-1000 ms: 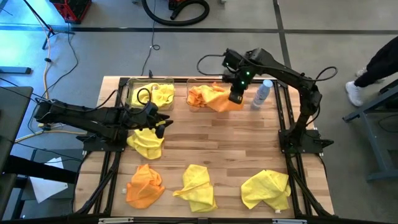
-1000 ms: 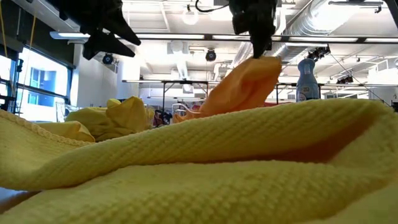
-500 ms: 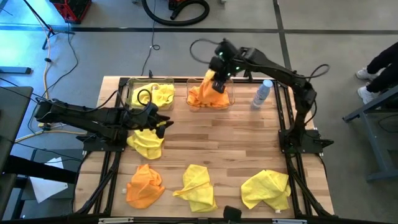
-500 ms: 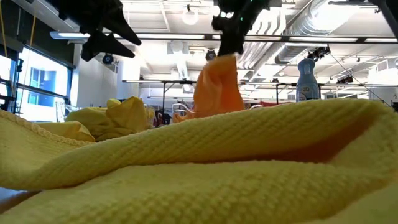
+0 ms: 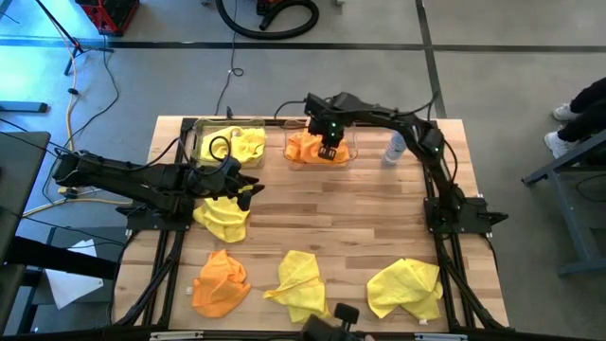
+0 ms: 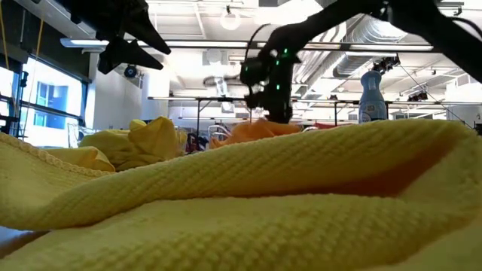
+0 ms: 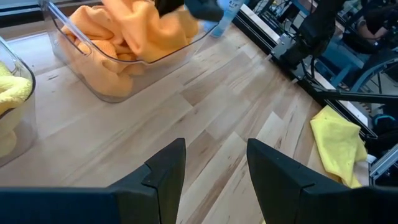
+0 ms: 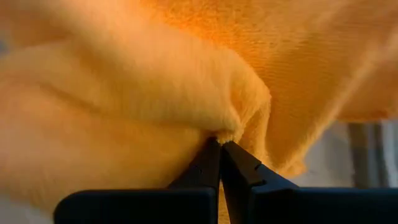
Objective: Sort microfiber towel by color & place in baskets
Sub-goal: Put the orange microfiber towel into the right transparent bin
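Note:
I will use my right gripper to drop the orange towel inside the clear basket's end (image 5: 331, 144) nearest the pale bottle.
Two clear baskets stand at the table's far edge. The left one (image 5: 202, 142) holds yellow towels and the right one (image 5: 292, 159) holds orange towels. My right gripper (image 5: 329, 144) is low in the right basket, shut on an orange towel (image 8: 155, 93). My left gripper (image 5: 248, 189) hovers open and empty over a yellow towel (image 5: 222, 216) at the table's left. Its fingers show in the left wrist view (image 7: 214, 171). One orange towel (image 5: 220, 282) and two yellow towels (image 5: 299, 284) (image 5: 405, 287) lie crumpled along the near edge. My right gripper pinches a bunched fold of the orange towel (image 8: 231, 127) between its two fingertips. The fingers come from above, pointing down into the basket. The towel (image 6: 260, 129) lies heaped on the other orange cloth in the basket, slack.
A pale bottle with a blue top (image 5: 395, 147) stands right of the orange basket. Bare wooden table (image 5: 341, 213) lies between the baskets and the near towels. A yellow towel (image 6: 263, 203) fills the foreground of the low view. A person's legs (image 5: 578, 104) show at far right.
My right gripper has carried the orange towel toward the table's left and down into the right basket. The towel hung below the fingers a second ago and now lies bunched in the basket. The gripper stays shut on it.

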Robot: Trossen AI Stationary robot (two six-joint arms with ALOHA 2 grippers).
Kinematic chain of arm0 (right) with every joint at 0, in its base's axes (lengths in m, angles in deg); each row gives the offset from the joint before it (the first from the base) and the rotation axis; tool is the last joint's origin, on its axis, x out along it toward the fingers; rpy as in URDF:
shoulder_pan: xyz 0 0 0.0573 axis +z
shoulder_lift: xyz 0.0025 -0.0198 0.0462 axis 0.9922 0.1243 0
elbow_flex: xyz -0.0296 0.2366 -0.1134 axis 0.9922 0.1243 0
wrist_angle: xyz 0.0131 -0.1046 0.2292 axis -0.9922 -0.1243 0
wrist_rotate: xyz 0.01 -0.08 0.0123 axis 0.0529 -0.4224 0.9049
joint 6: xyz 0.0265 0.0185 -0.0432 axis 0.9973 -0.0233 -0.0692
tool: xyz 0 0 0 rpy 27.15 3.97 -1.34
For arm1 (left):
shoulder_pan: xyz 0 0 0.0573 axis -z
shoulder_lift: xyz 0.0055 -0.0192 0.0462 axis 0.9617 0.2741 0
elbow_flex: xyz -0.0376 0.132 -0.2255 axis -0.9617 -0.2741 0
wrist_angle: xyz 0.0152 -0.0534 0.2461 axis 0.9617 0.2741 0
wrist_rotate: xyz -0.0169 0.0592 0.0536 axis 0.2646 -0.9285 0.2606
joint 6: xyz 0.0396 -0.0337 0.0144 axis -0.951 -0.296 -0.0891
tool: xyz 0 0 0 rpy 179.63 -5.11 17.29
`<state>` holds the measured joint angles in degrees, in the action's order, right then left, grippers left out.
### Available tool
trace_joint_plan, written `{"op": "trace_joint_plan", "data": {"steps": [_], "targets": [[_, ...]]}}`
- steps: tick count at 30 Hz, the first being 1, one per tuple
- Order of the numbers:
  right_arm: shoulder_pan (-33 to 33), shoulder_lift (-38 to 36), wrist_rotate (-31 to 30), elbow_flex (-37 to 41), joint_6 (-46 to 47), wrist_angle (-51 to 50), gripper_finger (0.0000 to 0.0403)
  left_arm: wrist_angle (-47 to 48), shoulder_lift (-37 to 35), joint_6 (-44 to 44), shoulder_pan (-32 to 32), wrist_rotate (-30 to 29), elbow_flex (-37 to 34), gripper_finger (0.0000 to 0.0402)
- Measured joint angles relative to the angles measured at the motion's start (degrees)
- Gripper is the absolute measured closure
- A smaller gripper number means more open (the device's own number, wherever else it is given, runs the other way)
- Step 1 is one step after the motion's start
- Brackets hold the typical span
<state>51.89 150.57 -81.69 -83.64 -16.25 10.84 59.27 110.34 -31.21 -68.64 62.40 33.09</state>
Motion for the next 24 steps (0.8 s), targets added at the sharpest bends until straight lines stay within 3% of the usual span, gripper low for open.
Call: {"op": "trace_joint_plan", "data": {"steps": [12,19,24], "targets": [[-1.42,6.19,-0.35,-0.09,4.98,-1.51,0.0403,0.28,-0.01,0.32,0.0,0.02,0.02,0.0243],[-1.97,0.64,-0.57,0.0,5.12,-5.72,0.0403,0.44,-0.02,0.94,0.0,0.04,0.04,0.0243],[-2.12,-3.56,-8.83,0.0,6.44,-9.23,0.0403,0.45,-0.02,0.95,0.0,-0.09,0.04,0.0243]]}}
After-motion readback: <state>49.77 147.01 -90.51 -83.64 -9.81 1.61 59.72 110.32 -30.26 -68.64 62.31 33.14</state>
